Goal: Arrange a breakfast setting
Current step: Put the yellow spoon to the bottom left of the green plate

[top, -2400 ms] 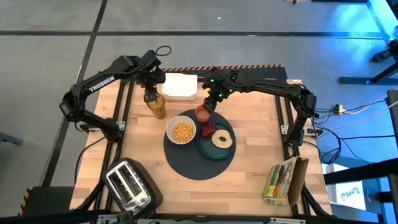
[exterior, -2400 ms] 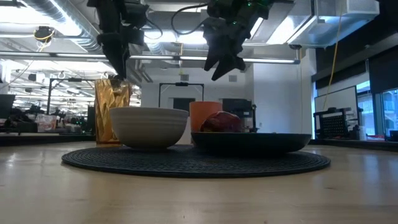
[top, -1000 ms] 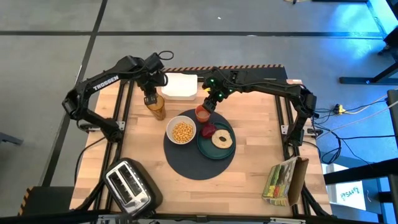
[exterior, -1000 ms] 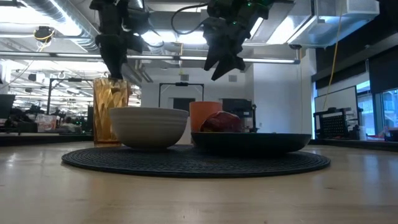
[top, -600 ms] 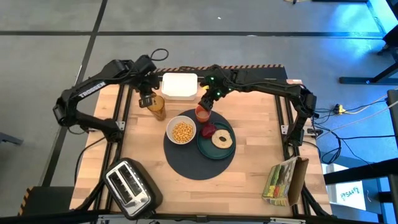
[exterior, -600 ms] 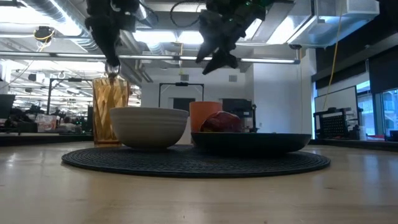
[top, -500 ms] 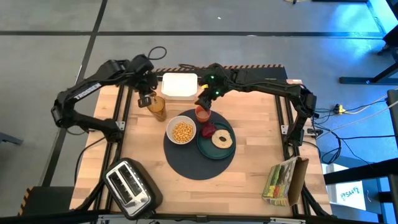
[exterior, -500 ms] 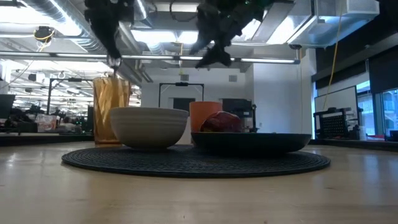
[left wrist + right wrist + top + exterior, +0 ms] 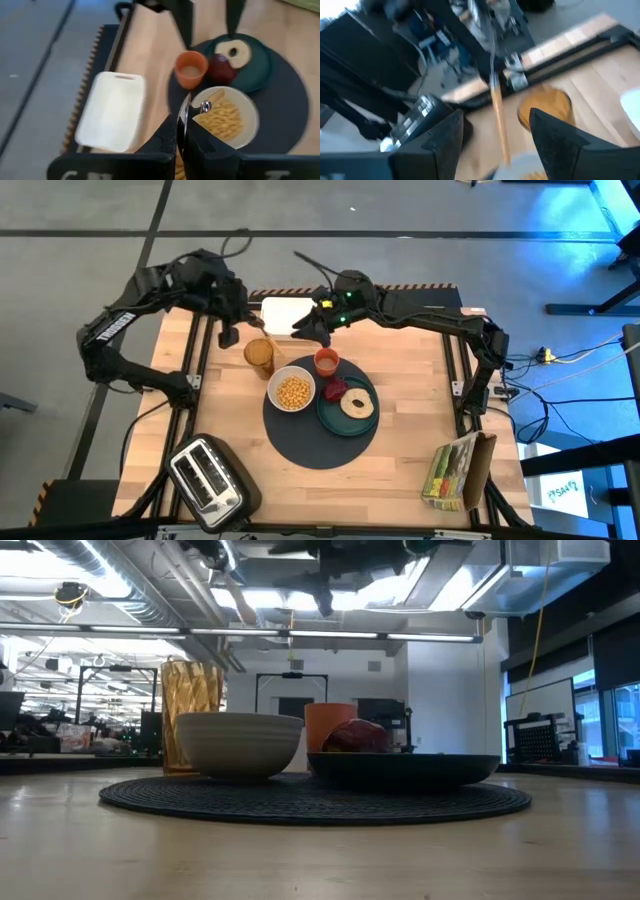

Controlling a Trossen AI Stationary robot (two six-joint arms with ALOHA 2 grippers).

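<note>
My right gripper needs to hold the spoon steady while my left gripper, now pinching the spoon's metal end, takes it again by the orange handle (image 9: 500,121).
The round dark-grey mat (image 9: 322,442) carries the white bowl (image 9: 292,391) of yellow cereal, the small orange cup (image 9: 326,362) and the teal plate (image 9: 340,420) with the bagel (image 9: 357,403) and red fruit (image 9: 335,389). An amber glass (image 9: 260,355) stands on the wood left of the mat. High above the glass, my left gripper (image 9: 228,335) is shut on the orange-handled spoon (image 9: 497,117). My right gripper (image 9: 300,330) hovers open behind the bowl, nearly level, with nothing in it. My left gripper pinches the spoon's metal end (image 9: 184,111) between its two fingers, coming slanting down from above. The orange handle (image 9: 499,125) hangs below the fingers. The spoon is lifted clear of the amber glass and the table.
A white tray (image 9: 280,315) lies at the far edge behind the glass. The silver toaster (image 9: 205,475) stands at the near left corner and the open yellow-green cardboard box (image 9: 458,470) at the near right. Bare wood lies right of the mat.
My left gripper has risen and drawn back toward the table's far left, pulling the spoon up out of the amber glass. The glass has shifted a little toward the mat. My right gripper has tipped up from pointing down to nearly level, staying open.
</note>
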